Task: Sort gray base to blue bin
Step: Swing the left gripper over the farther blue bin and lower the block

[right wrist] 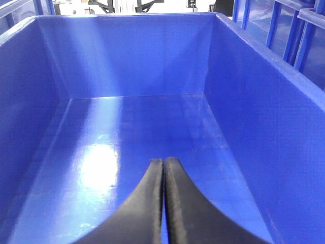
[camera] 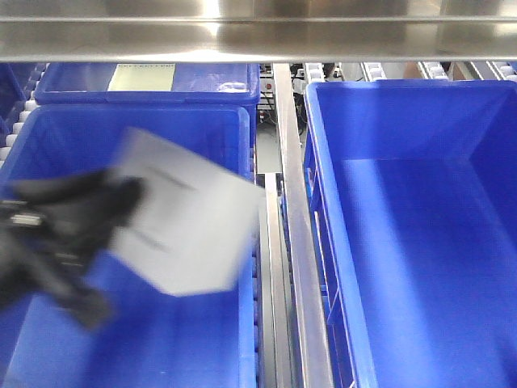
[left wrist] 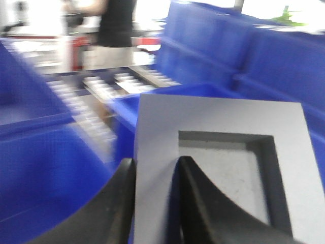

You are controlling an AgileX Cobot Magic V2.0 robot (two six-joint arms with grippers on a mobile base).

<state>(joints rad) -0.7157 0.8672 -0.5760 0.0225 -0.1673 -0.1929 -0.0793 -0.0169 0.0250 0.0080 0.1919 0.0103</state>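
I need to let go of the gray base with my left gripper on the blue bin's bare bottom [camera: 443,298], toward the side of the bin beside the metal bar.
The gray base [camera: 190,218] hangs tilted and motion-blurred over the left crate, near that crate's right wall. My left gripper [camera: 121,198] is shut on it. In the left wrist view the fingertips [left wrist: 185,165] pinch the wall of the gray base [left wrist: 218,114] beside its square recess, with my left gripper [left wrist: 156,168] closed across that wall. The blue bin [camera: 323,202] stands to the right and holds nothing. My right gripper [right wrist: 163,161] is shut with nothing in it, above the near end of the blue bin [right wrist: 254,101], whose floor shows a faint grid.
The left blue crate [camera: 48,137] lies under the held gray base. A metal rail [camera: 291,202] separates the left crate and the blue bin. Behind, another blue crate holds a pale sheet [camera: 141,78]. A steel bar [camera: 258,32] crosses the top. A person [left wrist: 114,25] stands beyond a roller conveyor [left wrist: 101,86].
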